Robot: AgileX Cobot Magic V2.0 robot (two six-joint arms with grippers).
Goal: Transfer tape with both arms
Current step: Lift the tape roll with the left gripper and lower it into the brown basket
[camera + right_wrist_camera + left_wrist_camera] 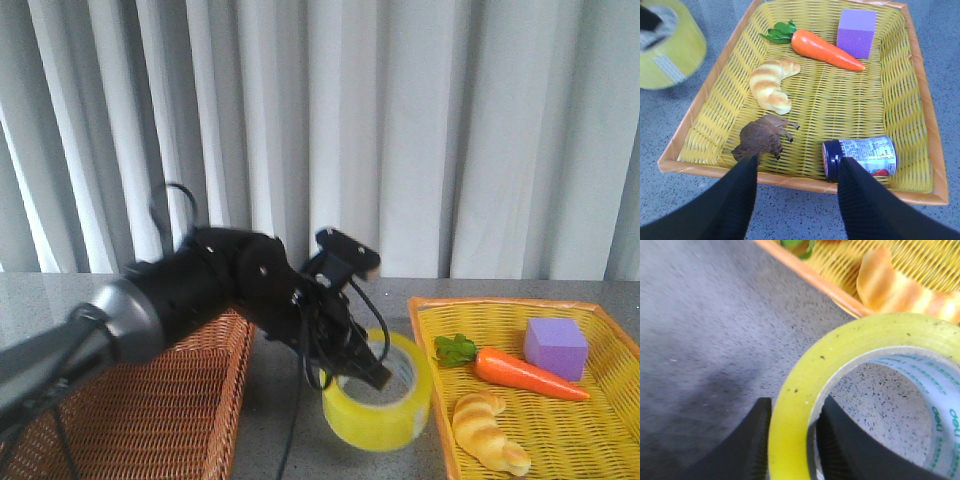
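The tape will go down from my left gripper onto the bottom of the brown wicker basket (146,412), about halfway between the basket's sides.
The tape (400,415) is a wide yellow roll with a white printed core. It is held up above the grey table between two baskets. My left gripper (368,368) reaches down onto its near wall. In the left wrist view the tape (850,340) has one finger outside its wall and one inside the core, and the left gripper (792,405) is shut on that wall. My right gripper (797,162) is open and empty over the table, just outside the yellow basket's rim. The tape (675,50) is well off to its side. The right arm is out of the front view.
A yellow wicker basket (500,301) at the right holds a carrot (525,372), a purple block (555,345), a croissant (488,430), a brown toy animal (762,140) and a can (862,156). A brown wicker basket (150,400) stands at the left. A curtain hangs behind.
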